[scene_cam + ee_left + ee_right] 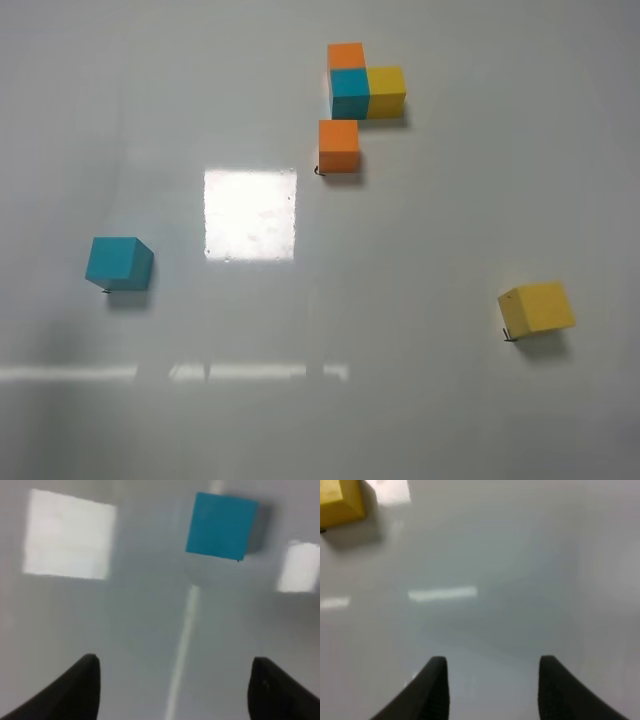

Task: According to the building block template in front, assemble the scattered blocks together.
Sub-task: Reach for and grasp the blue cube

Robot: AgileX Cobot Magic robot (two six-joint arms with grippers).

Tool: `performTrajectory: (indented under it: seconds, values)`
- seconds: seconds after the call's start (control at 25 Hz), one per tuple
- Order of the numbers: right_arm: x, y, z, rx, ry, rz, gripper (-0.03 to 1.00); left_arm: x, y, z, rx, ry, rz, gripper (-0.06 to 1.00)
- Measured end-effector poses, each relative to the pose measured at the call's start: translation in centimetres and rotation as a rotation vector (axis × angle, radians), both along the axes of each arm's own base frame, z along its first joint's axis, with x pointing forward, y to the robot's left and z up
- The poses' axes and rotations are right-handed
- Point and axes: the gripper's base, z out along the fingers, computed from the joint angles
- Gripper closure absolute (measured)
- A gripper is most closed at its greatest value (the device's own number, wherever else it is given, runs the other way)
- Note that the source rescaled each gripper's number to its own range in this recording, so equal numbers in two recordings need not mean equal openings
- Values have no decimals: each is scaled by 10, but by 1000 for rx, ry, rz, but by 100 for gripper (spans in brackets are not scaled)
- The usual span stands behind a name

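The loose teal block is next for my left gripper, which should go to it and close on its front and back sides (118, 263) (221, 526).
The building block template (351, 93) lies at the back of the white table: teal at the corner, an orange cube behind it, a yellow one to its right. Just in front of it sits the loose orange block (339, 146). The loose teal block (118, 263) lies at the left and the loose yellow block (537, 308) at the right. Neither arm shows in the high view. My left gripper (172, 690) is open and hangs short of the teal block (222, 526). My right gripper (492, 685) is open with nothing between its fingers; the yellow block (339, 501) is off to one side.
The white tabletop (420, 250) is glossy, with a bright square glare patch (250, 214) near the middle and strip reflections toward the front. Nothing but the blocks lies on it.
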Motion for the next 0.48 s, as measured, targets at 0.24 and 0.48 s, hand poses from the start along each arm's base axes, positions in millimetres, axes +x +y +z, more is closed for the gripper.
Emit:
performTrajectory:
  seconds: [0.24, 0.48]
  values:
    - [0, 0, 0, 0, 0, 0, 65, 18, -45, -18, 135, 11, -69, 6]
    - [0, 0, 0, -1, 0, 1, 65, 30, -66, -33, 159, 48, -54, -6]
